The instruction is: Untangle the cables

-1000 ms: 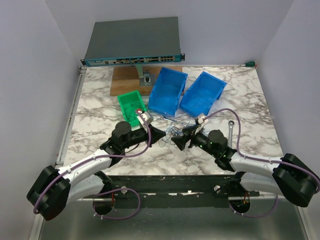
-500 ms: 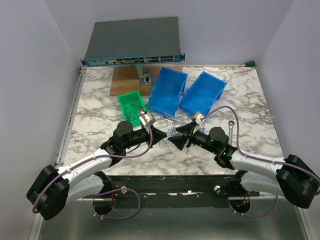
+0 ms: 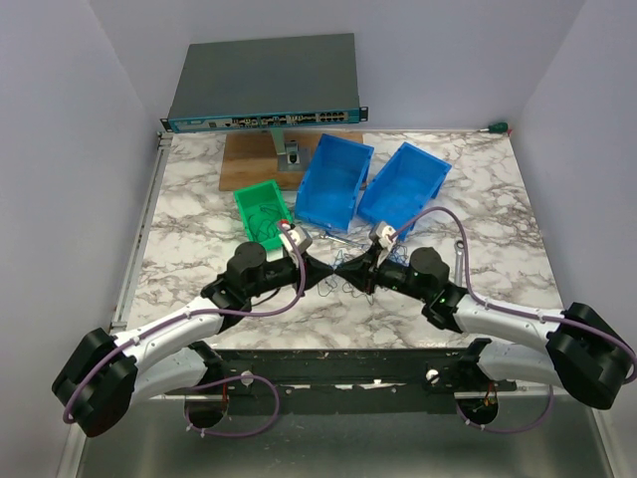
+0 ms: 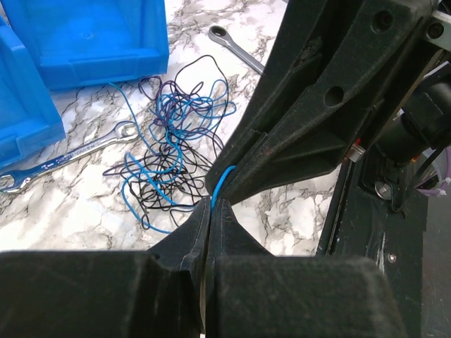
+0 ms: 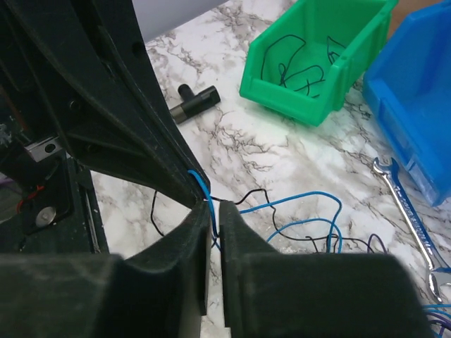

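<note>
I should open my left gripper and take the black cable (image 5: 266,192) while my right gripper pulls the blue cable away, because both grippers hold the same blue cable.
The cables (image 3: 360,261) are a tangle of thin blue and black wires lying on the marble just in front of the blue bins, also seen in the left wrist view (image 4: 173,151). My left gripper (image 3: 326,276) (image 4: 213,205) is shut on one blue cable (image 4: 224,179) that rises from its tips. My right gripper (image 3: 340,278) (image 5: 213,208) meets it tip to tip and has closed to a narrow slit on the same blue cable (image 5: 201,184). A few more loose wires (image 5: 303,65) lie inside the green bin.
A green bin (image 3: 249,204) and two blue bins (image 3: 333,181) (image 3: 403,186) stand behind the tangle. Silver wrenches (image 3: 460,254) (image 4: 63,158) lie beside the wires. A network switch (image 3: 264,85) and a wooden board (image 3: 249,159) sit at the back. A small black cylinder (image 5: 196,104) rests on the marble.
My right gripper has swung left to the left gripper's tips and closed from wide open onto the blue cable. The left gripper has stayed shut, shifting slightly.
</note>
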Tool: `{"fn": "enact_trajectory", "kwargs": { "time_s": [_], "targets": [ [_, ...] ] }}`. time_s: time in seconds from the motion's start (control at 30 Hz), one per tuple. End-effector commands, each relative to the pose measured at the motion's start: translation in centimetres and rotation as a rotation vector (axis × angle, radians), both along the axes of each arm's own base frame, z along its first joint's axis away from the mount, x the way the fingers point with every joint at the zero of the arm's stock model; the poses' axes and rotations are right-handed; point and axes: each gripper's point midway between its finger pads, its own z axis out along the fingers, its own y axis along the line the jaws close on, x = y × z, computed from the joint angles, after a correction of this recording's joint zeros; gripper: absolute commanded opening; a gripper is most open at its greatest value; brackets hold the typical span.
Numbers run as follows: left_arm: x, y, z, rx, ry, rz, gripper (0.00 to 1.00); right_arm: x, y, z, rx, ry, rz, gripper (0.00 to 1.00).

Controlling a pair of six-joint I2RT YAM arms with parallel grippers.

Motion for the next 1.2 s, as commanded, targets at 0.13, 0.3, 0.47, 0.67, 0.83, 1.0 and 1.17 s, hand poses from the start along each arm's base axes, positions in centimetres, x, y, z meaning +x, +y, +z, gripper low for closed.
{"fn": "enact_trajectory", "kwargs": {
  "time_s": [0.13,0.3,0.47,0.67,0.83,1.0,1.17],
  "targets": [
    [0.0,-0.3,1.4,-0.014,-0.054,-0.009,0.00,-0.9,0.6,1.1,0.014,-0.011,0.053,0.01],
    [0.4,-0.1,1.4,-0.013,-0.053,0.022,0.20,-0.1,-0.1,2.0,0.038,-0.012,-0.015,0.01],
    [0.1,0.3,2.0,-0.050,-0.085,0.031,0.72,0.9,-1.0,4.0,0.063,-0.021,-0.099,0.01],
    [0.4,0.9,2.2,-0.056,-0.104,0.069,0.82,1.0,-0.1,8.0,0.101,-0.003,-0.079,0.01],
    [0.4,1.2,2.3,-0.060,-0.114,0.077,0.82,1.2,0.7,11.9,0.143,0.047,-0.069,0.01],
    [0.6,1.0,2.1,-0.044,-0.105,0.079,0.76,0.8,1.1,15.7,0.198,0.068,-0.047,0.01],
    [2.0,0.3,0.6,0.022,-0.031,0.102,0.75,-0.3,1.0,18.2,0.276,0.077,-0.008,0.01]
  ]
}}
